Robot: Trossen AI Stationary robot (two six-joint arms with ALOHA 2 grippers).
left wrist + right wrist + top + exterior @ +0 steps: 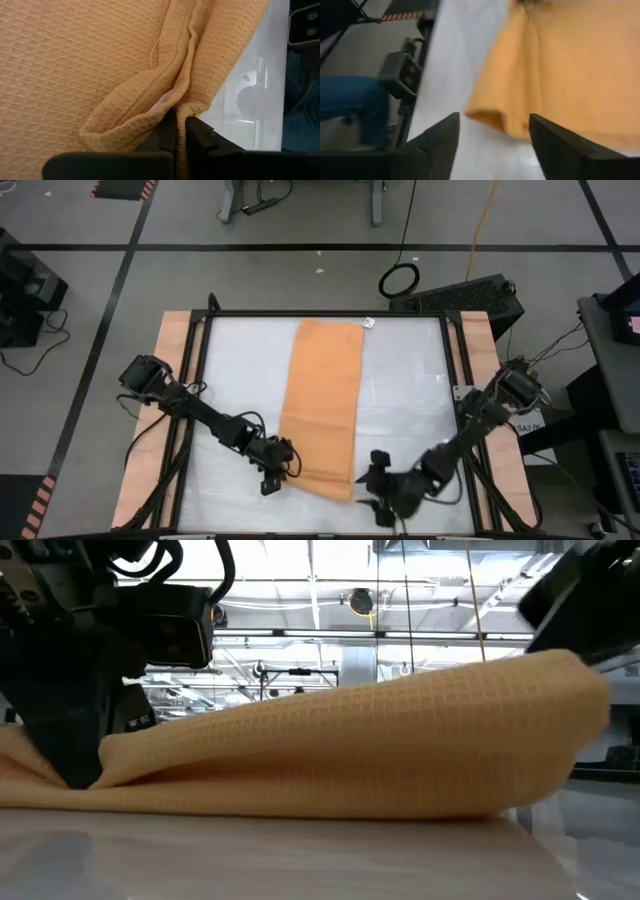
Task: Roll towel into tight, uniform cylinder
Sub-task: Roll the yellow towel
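Note:
The towel's near edge slopes toward its loose corner while my left gripper pinches the other corner, so my right gripper should pinch the towel's loose corner (347,496) and make the edge level.
The orange-tan towel (322,405) lies as a long strip on the white table, running from the far edge toward the near edge. Its small white tag (368,323) is at the far right corner. My left gripper (272,478) is shut on the towel at its near left corner, which also shows in the left wrist view (181,125). My right gripper (370,482) is open beside the near right corner. In the right wrist view its fingers (445,137) stand on either side of that corner (495,117) without plainly touching it. The towel's near end (350,740) humps up off the table. My left gripper pinches the towel's hemmed edge (182,107) between its two fingers, at the near left corner. The fingers come from the table's left, slanting low over the table. The cloth bunches into a fold (125,125) beside the fingers, and the rest of the towel lies on the table.
A black frame (330,313) rims the white work surface, with wooden boards (170,380) along the left and right sides. There is bare table on both sides of the towel. A person's blue-clad leg (350,100) shows beyond the table's edge.

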